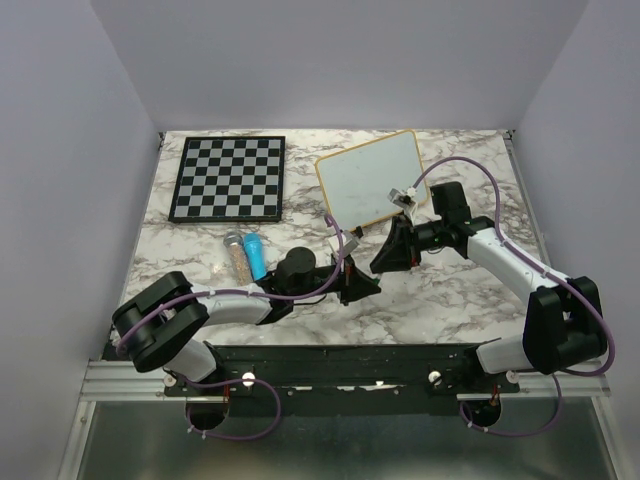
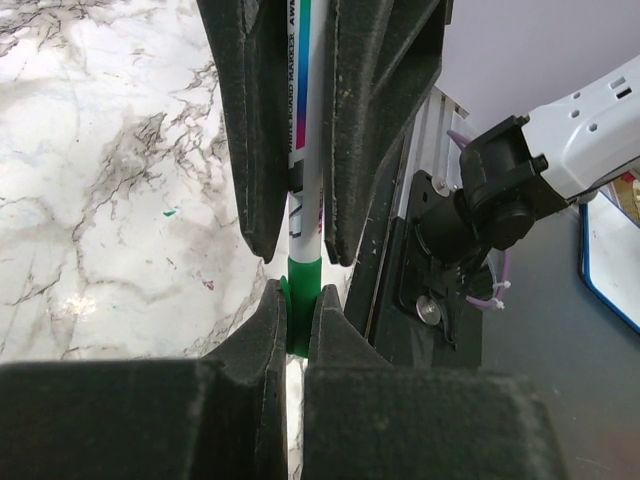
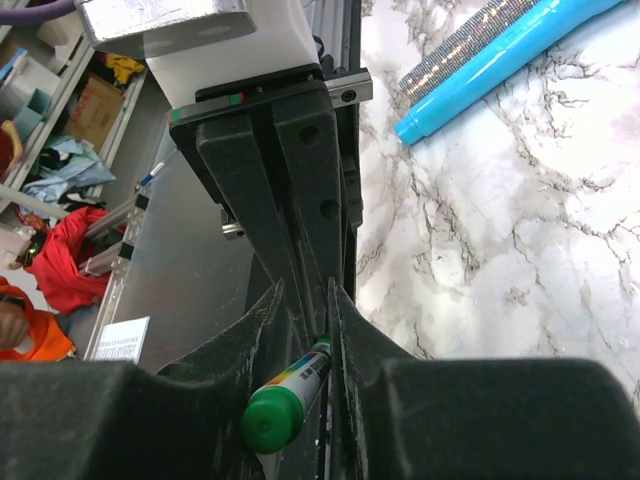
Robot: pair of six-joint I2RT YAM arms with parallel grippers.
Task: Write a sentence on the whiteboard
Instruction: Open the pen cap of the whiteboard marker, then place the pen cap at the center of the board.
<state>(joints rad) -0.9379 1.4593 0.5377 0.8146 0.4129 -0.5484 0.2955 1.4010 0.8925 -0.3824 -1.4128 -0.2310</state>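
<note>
My left gripper sets the green cap down next on the marble (image 1: 291, 273) close beside the blue microphone, toward the whiteboard.
The whiteboard (image 1: 370, 178) lies tilted at the back middle of the table, and I see no green sentence on it. Both grippers meet in front of it on one white marker with a rainbow label (image 2: 305, 150). My left gripper (image 1: 362, 287) is shut on the marker's green cap (image 2: 300, 305), which still joins the body. My right gripper (image 1: 388, 256) is shut on the marker's body. In the right wrist view the marker's green rear end (image 3: 270, 420) sticks out between my right fingers (image 3: 345, 340). The marker is held above the marble table.
A black-and-white chessboard (image 1: 228, 178) lies at the back left. A blue microphone (image 1: 254, 256) and a glittery microphone (image 1: 236, 258) lie side by side left of the left gripper; both show in the right wrist view (image 3: 500, 65). The table's metal rail (image 1: 350, 375) runs along the front.
</note>
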